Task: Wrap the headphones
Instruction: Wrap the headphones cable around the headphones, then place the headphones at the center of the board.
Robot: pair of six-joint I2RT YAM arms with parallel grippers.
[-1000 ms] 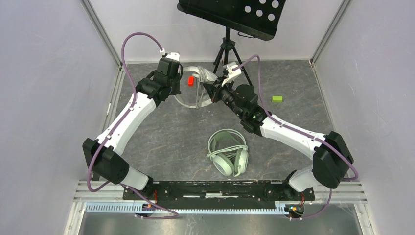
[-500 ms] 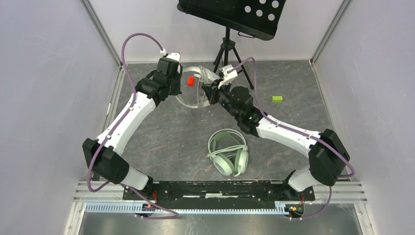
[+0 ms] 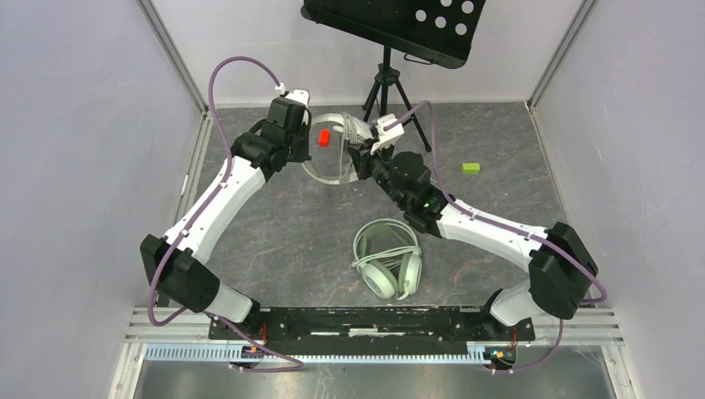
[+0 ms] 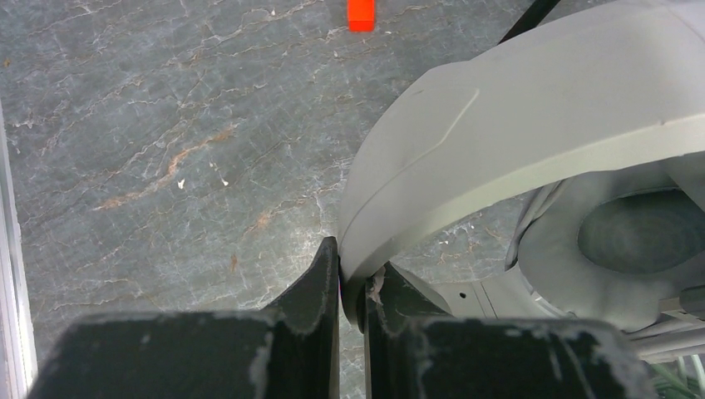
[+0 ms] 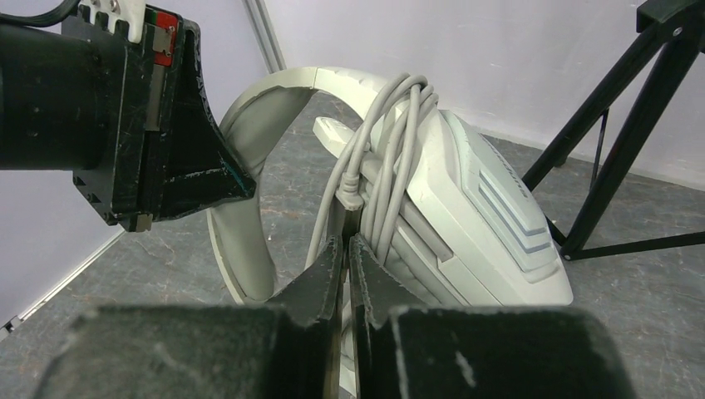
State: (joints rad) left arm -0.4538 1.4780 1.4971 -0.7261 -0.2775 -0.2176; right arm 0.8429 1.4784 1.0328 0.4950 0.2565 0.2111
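Observation:
The white-grey headphones, now hanging above the table at the back, will go down on the table (image 3: 308,179) (image 4: 332,170) just in front of the small red block, set there by my left gripper.
The white-grey headphones (image 3: 322,173) hang above the table at the back, between both grippers. My left gripper (image 4: 353,278) is shut on the headband (image 4: 515,125), well away from the grey ear cushions (image 4: 640,233). My right gripper (image 5: 345,243) is shut on the pale cable (image 5: 391,141), which lies in several turns around the chevron-marked earcups (image 5: 490,208). The cable's plug (image 5: 349,198) sits just above the right fingertips. In the right wrist view the left gripper (image 5: 245,184) shows at the left, by the headband (image 5: 249,116). The mint-green headphones (image 3: 387,258) lie on the table near the front.
A black tripod (image 3: 384,83) with a perforated black panel (image 3: 399,25) stands behind the headset. A small red block (image 3: 324,137) lies by the left gripper and a green block (image 3: 471,168) at the right. Grey walls close in both sides.
The right arm has shifted a little to the left, toward the headset, still gripping the cable. The left arm and the mint-green headset have stayed in place.

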